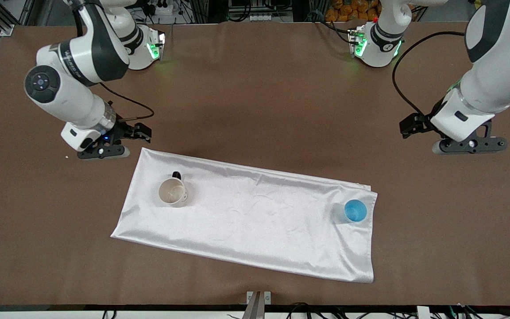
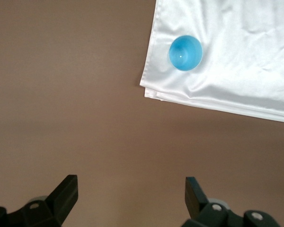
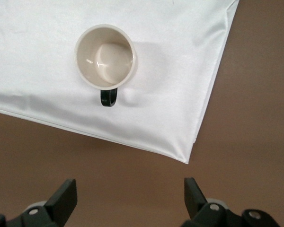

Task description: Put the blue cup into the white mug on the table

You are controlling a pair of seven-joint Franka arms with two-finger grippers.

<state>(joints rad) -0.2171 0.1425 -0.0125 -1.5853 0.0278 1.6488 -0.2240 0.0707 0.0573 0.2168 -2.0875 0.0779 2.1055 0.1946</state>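
Next, I move my right gripper to the white mug and close it on the mug's black handle [image 1: 176,175] [image 3: 109,98], which points toward the robots' bases.
The blue cup [image 1: 355,211] stands upright on a white cloth [image 1: 255,221] near the corner at the left arm's end. It also shows in the left wrist view [image 2: 185,53]. The white mug [image 1: 173,191] stands upright on the cloth toward the right arm's end, its black handle pointing toward the robots' bases. It also shows in the right wrist view [image 3: 105,56], empty inside. My left gripper [image 1: 469,145] [image 2: 131,198] is open and empty over the bare table [image 1: 255,110], apart from the cup. My right gripper [image 1: 103,153] [image 3: 131,198] is open and empty over bare table just off the cloth's corner.
The white cloth lies slanted across the middle of the brown table, with a folded edge at the left arm's end [image 2: 217,101]. A small white speck [image 1: 67,156] lies on the table beside the right gripper. The arm bases stand along the table's edge farthest from the front camera.
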